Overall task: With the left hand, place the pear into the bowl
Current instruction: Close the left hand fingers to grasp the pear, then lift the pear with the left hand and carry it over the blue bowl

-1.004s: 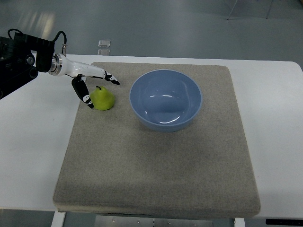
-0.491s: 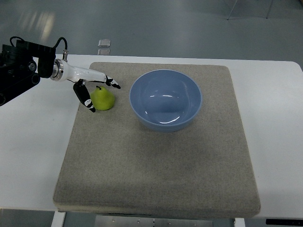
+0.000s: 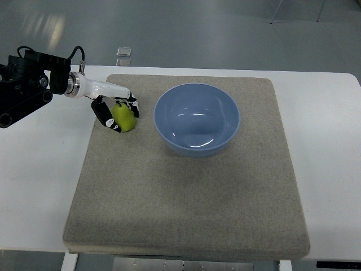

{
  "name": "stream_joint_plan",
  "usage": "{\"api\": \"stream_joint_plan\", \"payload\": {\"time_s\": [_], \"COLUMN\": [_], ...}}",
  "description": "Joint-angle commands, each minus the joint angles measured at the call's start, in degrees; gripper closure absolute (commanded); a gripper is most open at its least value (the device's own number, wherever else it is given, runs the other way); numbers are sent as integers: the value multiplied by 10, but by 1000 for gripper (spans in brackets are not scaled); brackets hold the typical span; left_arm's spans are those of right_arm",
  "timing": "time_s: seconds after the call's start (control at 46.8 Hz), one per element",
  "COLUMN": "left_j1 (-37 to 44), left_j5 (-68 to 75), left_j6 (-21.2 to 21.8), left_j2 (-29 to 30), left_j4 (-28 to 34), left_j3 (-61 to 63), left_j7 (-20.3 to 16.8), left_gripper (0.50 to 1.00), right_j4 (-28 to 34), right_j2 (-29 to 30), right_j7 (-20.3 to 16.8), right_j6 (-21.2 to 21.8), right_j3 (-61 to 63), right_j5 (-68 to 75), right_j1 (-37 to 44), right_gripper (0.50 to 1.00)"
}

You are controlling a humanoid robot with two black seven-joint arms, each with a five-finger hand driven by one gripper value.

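Note:
I should set the green pear down inside the blue bowl [image 3: 199, 134], near its near side, with my left gripper.
A green pear [image 3: 124, 118] rests on the grey mat [image 3: 186, 192], a short way left of the blue bowl [image 3: 197, 118]. My left hand [image 3: 119, 113] comes in from the left edge and has its black-tipped fingers [image 3: 112, 124] curled around the pear, thumb side near and the other fingers over its far side. The pear still touches the mat. Nothing lies inside the bowl. The right arm does not show.
The mat covers most of a white table [image 3: 39, 169]. The left arm's black forearm housing and cables [image 3: 25, 84] hang over the table's left side. Grey floor lies beyond the far edge.
The left hand's fingers, spread beside and above the pear earlier, have closed around it. The arm has shifted slightly right. The pear and bowl have not moved.

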Motion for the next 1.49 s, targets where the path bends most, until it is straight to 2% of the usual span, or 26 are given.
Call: {"api": "stream_joint_plan", "payload": {"time_s": [0.0, 0.555, 0.875, 1.068, 1.473], "left_j1": [-1, -14, -65, -70, -68], "left_j5": [-1, -31, -65, -68, -69], "left_j6": [0, 1, 1, 2, 0], "left_j2": [0, 3, 6, -2, -88], "left_j4": [0, -2, -9, -23, -35], "left_j3": [-1, -42, -78, -78, -82], "left_j7": [0, 0, 0, 0, 0], "left_gripper": [1000, 1000, 1000, 1000, 1000], "right_j4": [0, 0, 0, 0, 0], "right_j2": [0, 0, 0, 0, 0], "right_j7": [0, 0, 0, 0, 0], "right_j6": [0, 1, 0, 0, 0], "right_j3": [0, 0, 0, 0, 0], "right_j5": [0, 0, 0, 0, 0], "right_j1": [0, 0, 0, 0, 0], "right_gripper": [574, 576, 576, 574, 576]}}
